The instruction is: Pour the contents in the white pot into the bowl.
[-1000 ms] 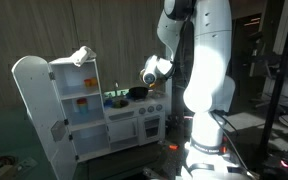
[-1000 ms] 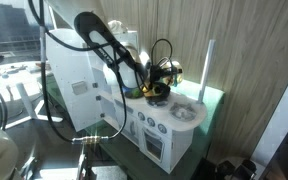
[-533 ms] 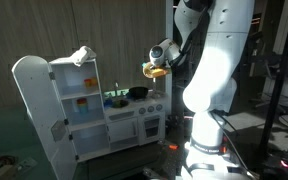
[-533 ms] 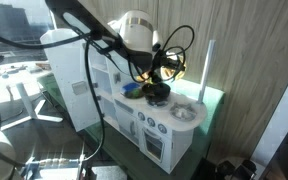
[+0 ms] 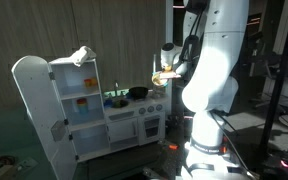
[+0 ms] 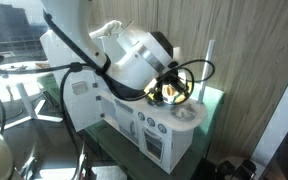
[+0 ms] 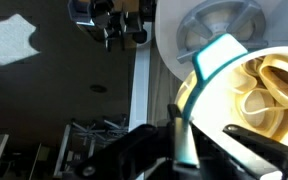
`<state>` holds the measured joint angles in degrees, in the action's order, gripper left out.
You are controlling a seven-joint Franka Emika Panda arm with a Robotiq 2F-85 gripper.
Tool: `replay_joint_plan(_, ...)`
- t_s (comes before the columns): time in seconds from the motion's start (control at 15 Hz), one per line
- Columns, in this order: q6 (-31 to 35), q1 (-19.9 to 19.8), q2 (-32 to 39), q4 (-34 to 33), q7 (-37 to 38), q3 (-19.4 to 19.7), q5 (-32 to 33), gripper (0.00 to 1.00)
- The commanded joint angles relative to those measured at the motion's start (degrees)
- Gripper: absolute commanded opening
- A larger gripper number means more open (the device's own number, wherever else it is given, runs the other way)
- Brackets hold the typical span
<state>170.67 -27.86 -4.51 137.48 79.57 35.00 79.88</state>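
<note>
My gripper has the white pot. Next, I set it down on the grey burner (image 5: pixel 158 91) (image 7: pixel 220 24) beside the dark bowl.
My gripper (image 5: pixel 166 70) is shut on the rim of the white pot (image 7: pixel 246 92), beside its teal handle, and holds it in the air, above and to the right of the toy kitchen's counter. In the wrist view the pot is close to the camera and pale yellow ring-shaped pieces (image 7: pixel 271 82) lie inside it, with my gripper (image 7: pixel 184 148) clamped on the rim below. A dark bowl (image 5: pixel 137 92) stands on the counter, lower left of the pot. In an exterior view the arm hides most of the gripper (image 6: pixel 170 90) and the bowl.
The white toy kitchen (image 5: pixel 84 105) has its tall door (image 5: pixel 31 110) swung open and a round sink (image 6: pixel 187 112) in its top. A green item (image 5: pixel 114 98) lies on the counter beside the bowl. The robot's white base (image 5: pixel 204 163) stands right of the kitchen.
My gripper has lifted the pot off the counter and carried it up and to the right, away from the bowl. The arm has swung closer to an exterior camera.
</note>
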Motion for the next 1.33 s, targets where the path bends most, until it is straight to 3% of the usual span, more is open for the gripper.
replay_joint_plan(0.0, -0.5, 1.2, -0.1, 6.1, -11.6, -0.9, -16.2, 0.02)
replay_joint_plan(0.07, -2.2, 5.2, -1.0, 8.1, -14.7, 1.9, -21.1, 0.02)
replay_joint_plan(0.2, -6.7, 9.5, -3.9, 11.9, -21.6, 3.6, -31.1, 0.02)
replay_joint_plan(0.33, -14.8, 16.7, -9.2, 14.2, -29.7, 8.1, -41.2, 0.02)
replay_joint_plan(0.4, -20.5, 20.9, -11.8, 13.3, -34.1, 11.1, -46.3, 0.02)
replay_joint_plan(0.53, -29.4, 23.5, -11.5, 6.8, -42.0, 12.8, -56.7, 0.02)
replay_joint_plan(0.6, -33.8, 23.4, -11.7, 3.1, -44.4, 12.3, -60.1, 0.02)
replay_joint_plan(0.67, -36.0, 16.9, -10.0, 0.4, -48.7, 6.0, -66.0, 0.02)
replay_joint_plan(0.93, -46.7, 12.7, -4.5, -14.6, -57.6, 4.8, -79.8, 0.02)
replay_joint_plan(1.27, -57.1, 8.1, 7.7, -30.2, -65.4, 6.8, -93.2, 0.02)
